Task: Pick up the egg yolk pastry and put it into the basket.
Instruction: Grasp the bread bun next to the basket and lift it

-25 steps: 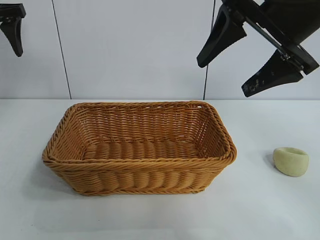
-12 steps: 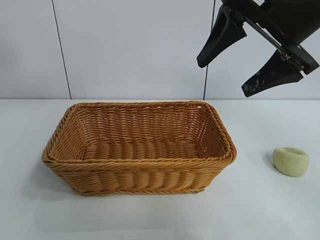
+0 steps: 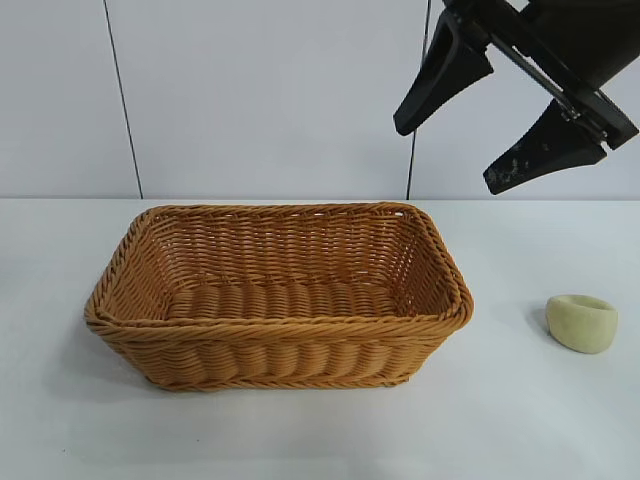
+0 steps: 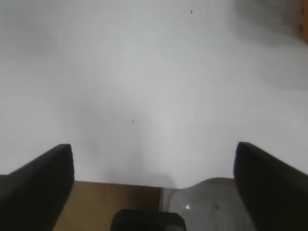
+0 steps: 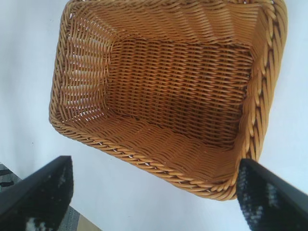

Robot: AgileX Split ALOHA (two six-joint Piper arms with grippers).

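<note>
My right gripper will grip the opposite sides of the egg yolk pastry (image 3: 579, 322), putting one finger between the egg yolk pastry and the basket.
The egg yolk pastry (image 3: 582, 323), a small pale yellow-green puck with a dented top, lies on the white table to the right of the basket (image 3: 280, 325). The golden-brown wicker basket sits mid-table with nothing in it, and its rim (image 5: 159, 163) fills the right wrist view. My right gripper (image 3: 450, 155) hangs open and empty high above the basket's right end, up and left of the pastry; the right wrist view shows it (image 5: 154, 161) over the basket's edge. My left gripper (image 4: 153, 147) is out of the exterior view; its wrist view shows it open over bare table. Neither wrist view shows the pastry.
The white table (image 3: 520, 420) has free room on every side of the basket. A pale panelled wall (image 3: 260, 100) stands behind. Past the table's edge, the left wrist view shows brown floor (image 4: 110, 202) and a grey surface (image 4: 211, 202).
The left gripper's fingers, seen a second ago at the exterior view's top left corner, have left that view. The right gripper, basket and pastry have not moved.
</note>
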